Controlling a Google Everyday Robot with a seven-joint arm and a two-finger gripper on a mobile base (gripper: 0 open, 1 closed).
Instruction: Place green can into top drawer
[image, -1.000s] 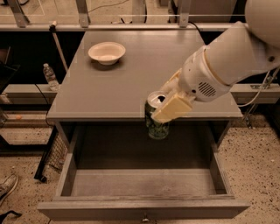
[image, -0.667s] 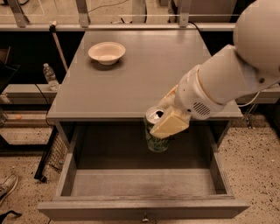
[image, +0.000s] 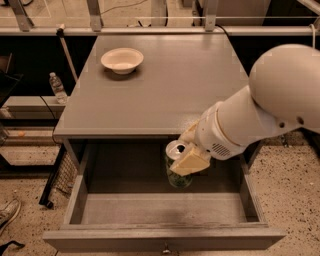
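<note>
The robot's gripper needs to release the green can, now hanging above the open drawer, on the middle of the drawer's bottom (image: 169, 208), straight behind the small knob.
The green can (image: 178, 178) is upright, its silver top showing, held over the open top drawer (image: 165, 208). My gripper (image: 184, 156) is shut on the green can, its cream fingers (image: 190, 161) wrapped around the can's upper part. The can hangs inside the drawer opening, just in front of the grey table's front edge. I cannot tell whether its base touches the drawer floor. The drawer is pulled fully out, with a small knob at its front.
A cream bowl (image: 122, 60) sits at the back left of the grey table (image: 160, 85). A water bottle (image: 57, 87) stands on a low shelf to the left. A shoe (image: 7, 214) is on the floor at lower left. My large white arm (image: 265, 110) reaches in from the right.
The gripper has lowered the green can from the table's front edge down into the open drawer. The arm has dropped with it.
</note>
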